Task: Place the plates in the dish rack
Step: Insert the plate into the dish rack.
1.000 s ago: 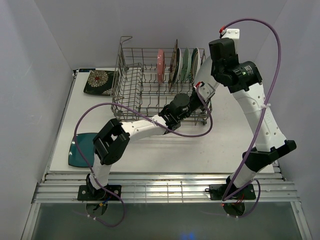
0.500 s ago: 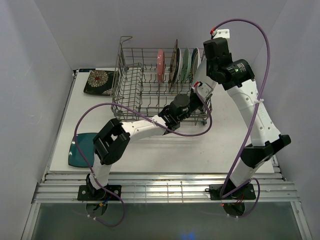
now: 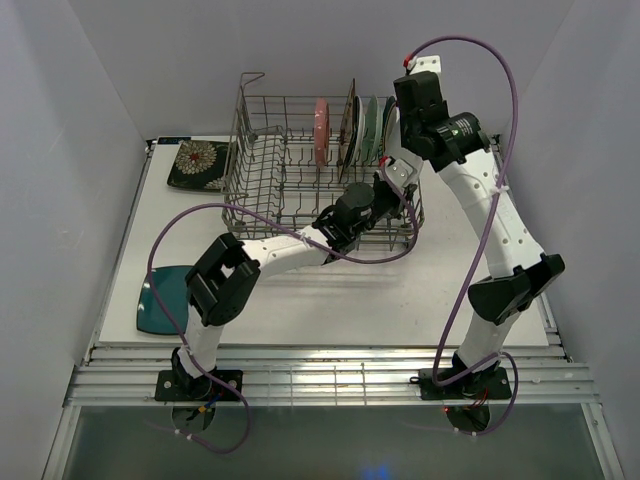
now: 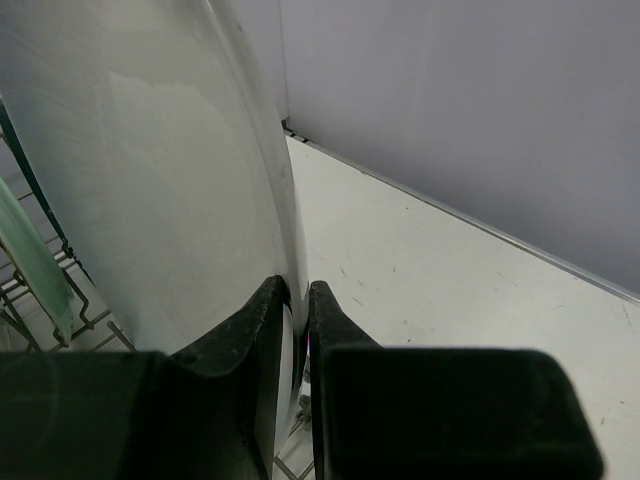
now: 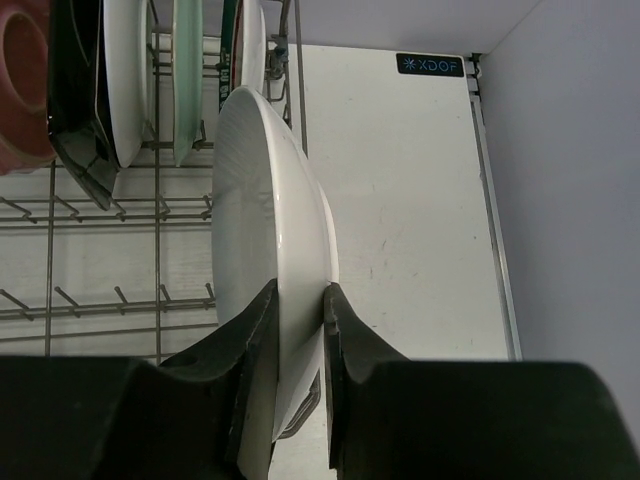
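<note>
Next, my left gripper puts the large white oval plate down and releases it in the dish rack's end slot [image 3: 402, 136] beside another white plate. The oval plate is held over the rack's end.
A large white oval plate [image 5: 265, 200] stands on edge over the right end of the grey wire dish rack [image 3: 260, 205]. My right gripper [image 5: 298, 292] is shut on its rim from above. My left gripper [image 4: 297, 288] is shut on the same plate [image 4: 150, 180] lower down. In the top view the arms mostly hide this plate; the left gripper [image 3: 385, 195] and right gripper [image 3: 400, 170] meet at the rack's right side. A pink plate [image 3: 320, 130], a black floral square [image 3: 348, 128], a mint plate [image 3: 370, 125] and a white green-rimmed plate [image 3: 389, 118] stand in the rack.
A black floral square plate [image 3: 200, 163] lies on the table at the back left, beside the rack. A dark teal plate [image 3: 165, 298] lies at the front left. The rack's left half holds only bare tines [image 5: 100, 250]. Walls close in on both sides.
My right arm has swung left toward the rack with the white plate in it. My left gripper has shifted slightly back and left along with it.
</note>
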### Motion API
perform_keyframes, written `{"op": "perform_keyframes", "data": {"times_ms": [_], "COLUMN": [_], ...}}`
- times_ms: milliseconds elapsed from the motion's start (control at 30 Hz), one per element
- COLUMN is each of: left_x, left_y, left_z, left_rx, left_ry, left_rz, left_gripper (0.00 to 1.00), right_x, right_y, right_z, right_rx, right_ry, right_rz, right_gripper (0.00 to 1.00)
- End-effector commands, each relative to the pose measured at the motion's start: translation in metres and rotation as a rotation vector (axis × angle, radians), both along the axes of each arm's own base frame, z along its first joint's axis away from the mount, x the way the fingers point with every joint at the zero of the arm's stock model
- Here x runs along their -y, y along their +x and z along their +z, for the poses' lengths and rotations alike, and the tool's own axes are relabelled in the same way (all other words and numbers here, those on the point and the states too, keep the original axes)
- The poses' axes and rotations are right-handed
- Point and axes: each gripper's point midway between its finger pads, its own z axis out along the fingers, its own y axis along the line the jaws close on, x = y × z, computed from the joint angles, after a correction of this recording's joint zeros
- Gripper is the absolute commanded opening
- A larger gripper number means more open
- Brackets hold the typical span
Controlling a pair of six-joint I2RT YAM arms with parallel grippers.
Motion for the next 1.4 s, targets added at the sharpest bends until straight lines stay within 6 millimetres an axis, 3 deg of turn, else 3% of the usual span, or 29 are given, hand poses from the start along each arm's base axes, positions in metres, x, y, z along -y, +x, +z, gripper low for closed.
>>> {"op": "perform_keyframes", "data": {"times_ms": [0,400,633,767,967,1167,1233,1367], "left_x": [-0.004,0.004,0.007,0.009,0.010,0.017,0.019,0.019], "left_y": [0.000,0.004,0.001,0.001,-0.002,-0.008,-0.010,-0.009], "left_z": [0.052,0.030,0.028,0.028,0.029,0.027,0.028,0.030], "left_rx": [0.028,-0.006,-0.017,-0.017,-0.016,-0.015,-0.014,-0.007], "left_ry": [-0.163,-0.123,-0.119,-0.113,-0.108,-0.098,-0.096,-0.091], "left_rz": [-0.039,-0.047,-0.061,-0.067,-0.070,-0.109,-0.114,-0.108], "left_gripper": [0.00,0.00,0.00,0.15,0.30,0.45,0.54,0.64], "right_x": [-0.044,-0.030,-0.019,-0.014,-0.003,0.005,0.005,0.006], "right_y": [0.009,0.024,0.032,0.031,0.028,0.024,0.024,0.023], "right_z": [0.033,0.011,0.002,0.003,0.000,-0.003,-0.002,0.001], "right_rx": [0.107,0.074,0.063,0.071,0.069,0.070,0.074,0.080], "right_ry": [0.183,0.188,0.195,0.196,0.196,0.200,0.202,0.204], "right_rz": [0.134,0.130,0.123,0.106,0.084,0.071,0.071,0.069], "right_gripper": [0.08,0.08,0.08,0.09,0.11,0.21,0.23,0.35]}}
